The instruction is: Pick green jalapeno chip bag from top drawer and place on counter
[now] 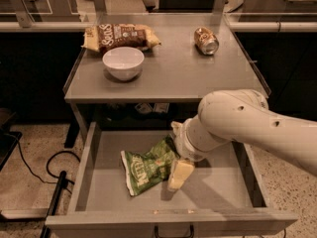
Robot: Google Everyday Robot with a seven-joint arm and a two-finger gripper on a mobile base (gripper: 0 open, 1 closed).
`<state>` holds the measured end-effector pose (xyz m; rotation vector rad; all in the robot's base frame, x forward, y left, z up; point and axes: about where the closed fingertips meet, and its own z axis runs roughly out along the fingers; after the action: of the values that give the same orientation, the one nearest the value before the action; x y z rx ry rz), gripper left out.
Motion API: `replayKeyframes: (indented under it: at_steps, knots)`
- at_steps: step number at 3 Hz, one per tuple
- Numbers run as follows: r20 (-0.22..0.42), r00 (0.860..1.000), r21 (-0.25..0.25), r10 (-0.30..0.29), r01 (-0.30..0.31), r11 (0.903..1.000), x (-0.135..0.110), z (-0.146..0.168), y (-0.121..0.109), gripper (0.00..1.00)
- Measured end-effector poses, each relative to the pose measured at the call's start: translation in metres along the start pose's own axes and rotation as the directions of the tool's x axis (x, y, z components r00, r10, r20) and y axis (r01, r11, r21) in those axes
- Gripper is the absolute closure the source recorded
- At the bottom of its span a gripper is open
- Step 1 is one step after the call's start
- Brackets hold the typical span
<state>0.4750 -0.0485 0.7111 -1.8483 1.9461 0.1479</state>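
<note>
The robot's gripper should close on the arm-side end [162,161] of the green jalapeno chip bag, farther in toward the bag's middle than the bag's corner.
The green jalapeno chip bag [148,167] lies crumpled on the flat bottom of the open top drawer [99,187], left of centre. My gripper [177,152] reaches down into the drawer at the bag's right end. It is open: one pale finger [181,175] rests near the drawer bottom in front of the bag's corner, and the other shows behind it. The bag's right corner sits between them. The grey counter [178,73] stands above the drawer.
On the counter are a white bowl [123,62], a brown-and-yellow snack bag [121,36] at the back left and a tipped can [206,40] at the back right. My white arm [257,125] crosses the drawer's right side. A black cable [34,175] lies on the floor at left.
</note>
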Motion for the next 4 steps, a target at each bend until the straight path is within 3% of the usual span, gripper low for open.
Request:
replayKeyframes:
  at_steps: [2,3,4]
  knots:
    - [0.039,0.999,-0.014,-0.032,0.033,0.9994,-0.007,0.044,-0.019,0.00]
    - [0.083,0.995,-0.062,-0.050,0.055,0.9965,-0.023,0.084,-0.013,0.00]
    - [0.085,0.995,-0.066,-0.051,0.057,0.9962,-0.025,0.086,-0.012,0.00]
